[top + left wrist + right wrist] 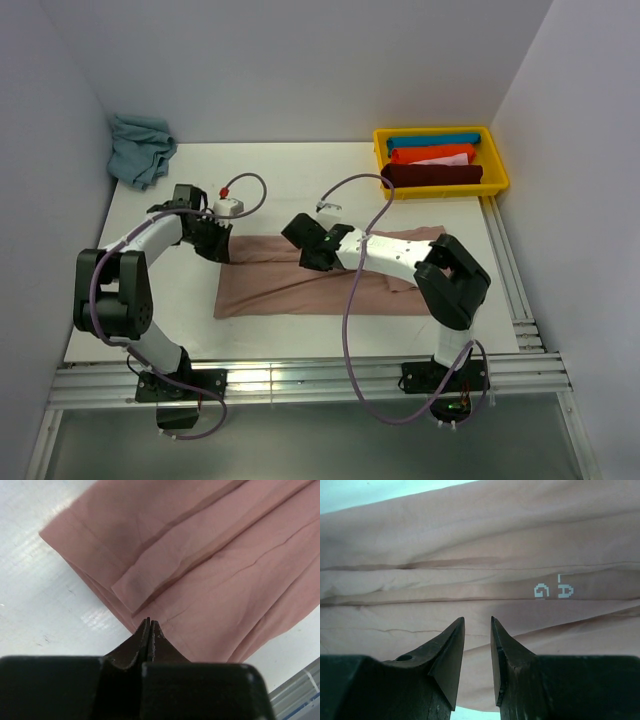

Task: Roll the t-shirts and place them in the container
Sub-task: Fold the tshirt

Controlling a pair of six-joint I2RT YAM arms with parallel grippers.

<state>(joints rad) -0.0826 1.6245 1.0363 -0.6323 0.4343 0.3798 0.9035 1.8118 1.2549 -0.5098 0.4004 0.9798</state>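
Note:
A pleat creases the dusty pink t-shirt's upper layer, so my left gripper will pull the layer's near corner (132, 606) flat before rolling.
A dusty pink t-shirt (320, 282) lies folded into a long strip across the middle of the table. My left gripper (218, 243) is at the strip's left end. In the left wrist view it (149, 621) is shut, its tips closed together just above the shirt's (210, 565) edge. My right gripper (303, 248) hovers over the middle of the strip. In the right wrist view it (477, 621) stands open above the cloth (445, 540), nothing between its fingers, near a small pale print (554, 590).
A yellow bin (497, 165) at the back right holds several rolled shirts: blue, orange, white and dark red. A crumpled blue-grey shirt (140, 148) lies at the back left corner. White walls close in the table; metal rails (300, 378) run along the front edge.

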